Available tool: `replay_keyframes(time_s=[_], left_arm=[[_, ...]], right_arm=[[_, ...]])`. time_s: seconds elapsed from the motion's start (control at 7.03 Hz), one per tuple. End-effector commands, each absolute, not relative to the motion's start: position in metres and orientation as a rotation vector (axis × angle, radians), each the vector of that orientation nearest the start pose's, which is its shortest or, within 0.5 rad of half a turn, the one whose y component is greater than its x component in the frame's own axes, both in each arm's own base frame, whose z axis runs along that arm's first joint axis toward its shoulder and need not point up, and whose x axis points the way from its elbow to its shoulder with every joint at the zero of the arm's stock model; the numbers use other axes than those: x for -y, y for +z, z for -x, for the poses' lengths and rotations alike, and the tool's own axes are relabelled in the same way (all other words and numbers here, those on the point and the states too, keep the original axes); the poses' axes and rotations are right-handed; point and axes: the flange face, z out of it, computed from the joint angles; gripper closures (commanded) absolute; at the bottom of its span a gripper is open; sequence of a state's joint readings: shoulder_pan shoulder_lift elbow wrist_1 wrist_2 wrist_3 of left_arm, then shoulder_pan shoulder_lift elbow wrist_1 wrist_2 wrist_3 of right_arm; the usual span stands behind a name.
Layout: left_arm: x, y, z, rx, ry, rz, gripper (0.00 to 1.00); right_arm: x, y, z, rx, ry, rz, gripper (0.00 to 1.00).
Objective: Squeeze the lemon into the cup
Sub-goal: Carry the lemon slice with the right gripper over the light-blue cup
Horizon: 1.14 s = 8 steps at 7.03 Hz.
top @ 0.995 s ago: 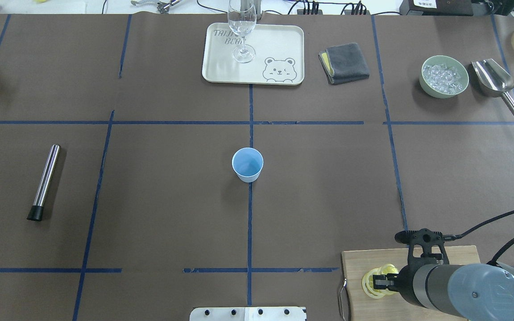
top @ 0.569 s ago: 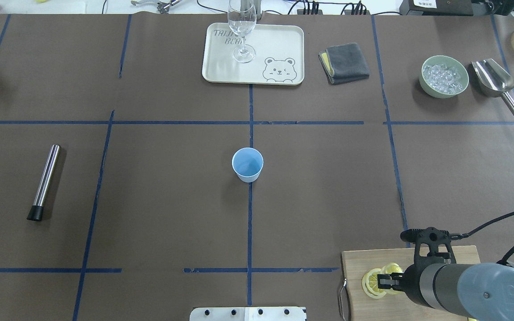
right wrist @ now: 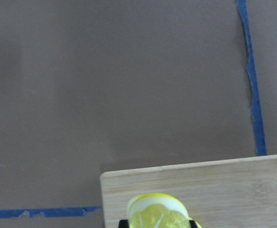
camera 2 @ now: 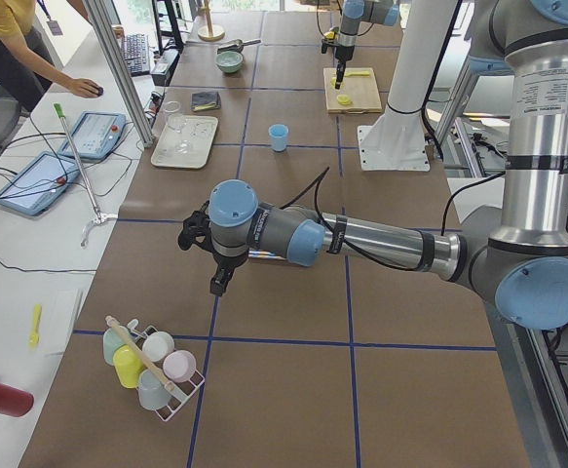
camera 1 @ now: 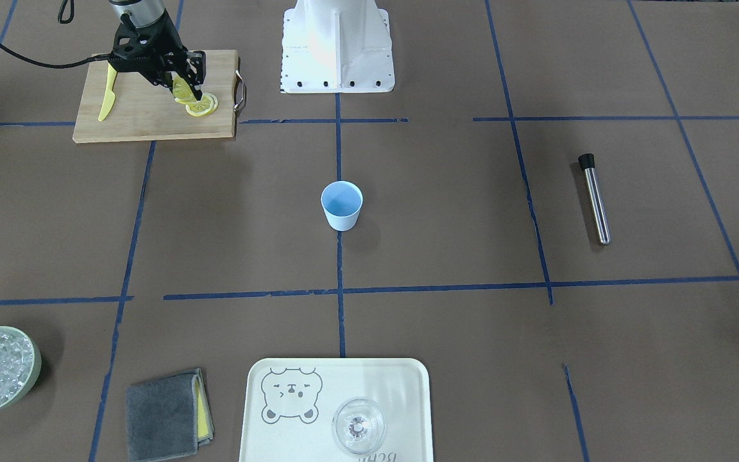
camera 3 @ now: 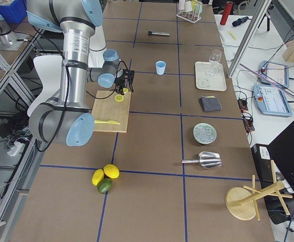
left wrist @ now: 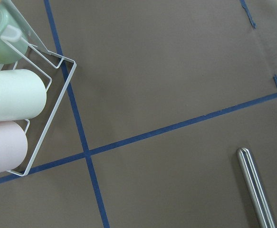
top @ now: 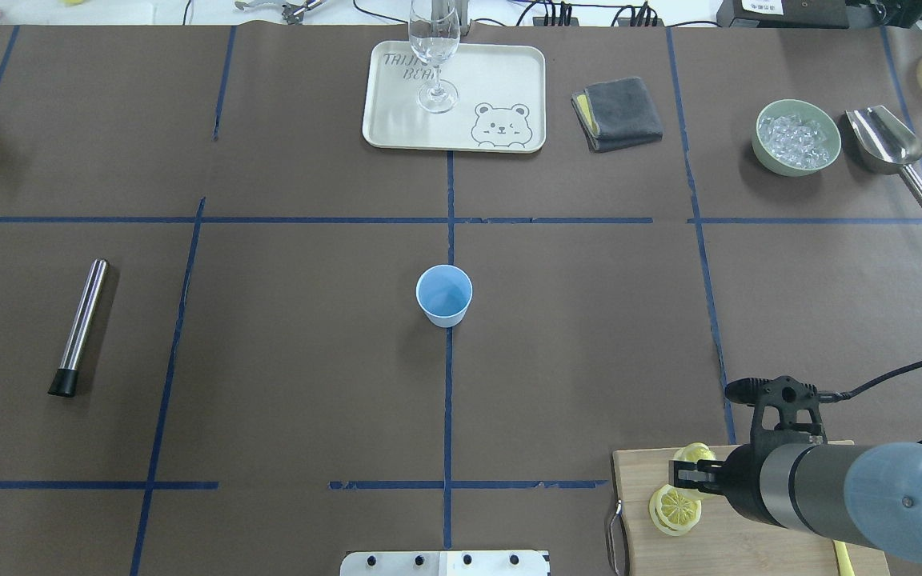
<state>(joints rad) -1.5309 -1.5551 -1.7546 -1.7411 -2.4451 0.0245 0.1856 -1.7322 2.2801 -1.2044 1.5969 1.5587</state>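
Note:
The robot's right gripper should release the lemon slice inside the opening of the pale blue cup (camera 1: 341, 200).
The pale blue cup (top: 444, 294) stands upright at the table's middle, also in the front-facing view (camera 1: 342, 204). My right gripper (top: 687, 472) is shut on a lemon slice (top: 699, 454) and holds it just above the wooden cutting board (top: 643, 480). The right wrist view shows the slice (right wrist: 157, 214) pinched between the fingers. Another lemon slice (top: 675, 508) lies flat on the board. My left gripper (camera 2: 220, 283) hovers over the table's left end, far from the cup. I cannot tell if it is open or shut.
A yellow plastic knife (camera 1: 108, 96) lies on the board. A tray (top: 509, 72) with a clear glass (top: 434, 48), a grey cloth (top: 617, 112), an ice bowl (top: 797, 136) and a scoop (top: 885, 144) sit at the back. A steel rod (top: 81, 324) lies left. A cup rack (camera 2: 147, 366) stands far left.
My right gripper has lifted off the board and moved toward the board's far edge with one lemon slice in it. One slice stays flat on the board.

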Motion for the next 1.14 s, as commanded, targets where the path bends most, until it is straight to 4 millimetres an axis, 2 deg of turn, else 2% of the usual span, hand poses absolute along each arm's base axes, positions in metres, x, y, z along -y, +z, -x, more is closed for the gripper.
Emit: replay_keyframes(time_s=[0.0,0.14,0.28,0.43,0.71,0.85,1.0], left_arm=[[0.497,0.549,0.037,-0.869,0.208,-0.311,0.00],[0.497,0.549,0.037,-0.869,0.207,-0.309,0.00],[0.497,0.549,0.037,-0.869,0.207,-0.309,0.00],[0.497,0.550,0.037,-0.869,0.207,-0.308,0.00],[0.497,0.550,0.037,-0.869,0.207,-0.308,0.00],[0.497,0.549,0.037,-0.869,0.207,-0.309,0.00],[0.496,0.548,0.038,-0.869,0.207,-0.313,0.00]], right_arm=[[0.234,0.318,0.386,1.015,0.193,-0.079,0.54],[0.254,0.305,0.393,1.023,0.221,-0.081,0.54],[0.282,0.275,0.406,1.017,0.260,-0.096,0.54],[0.313,0.230,0.424,1.005,0.294,-0.092,0.53],[0.351,0.197,0.449,1.009,0.349,-0.103,0.53],[0.374,0.178,0.481,1.008,0.385,-0.097,0.53],[0.389,0.166,0.502,1.003,0.402,-0.093,0.52]])
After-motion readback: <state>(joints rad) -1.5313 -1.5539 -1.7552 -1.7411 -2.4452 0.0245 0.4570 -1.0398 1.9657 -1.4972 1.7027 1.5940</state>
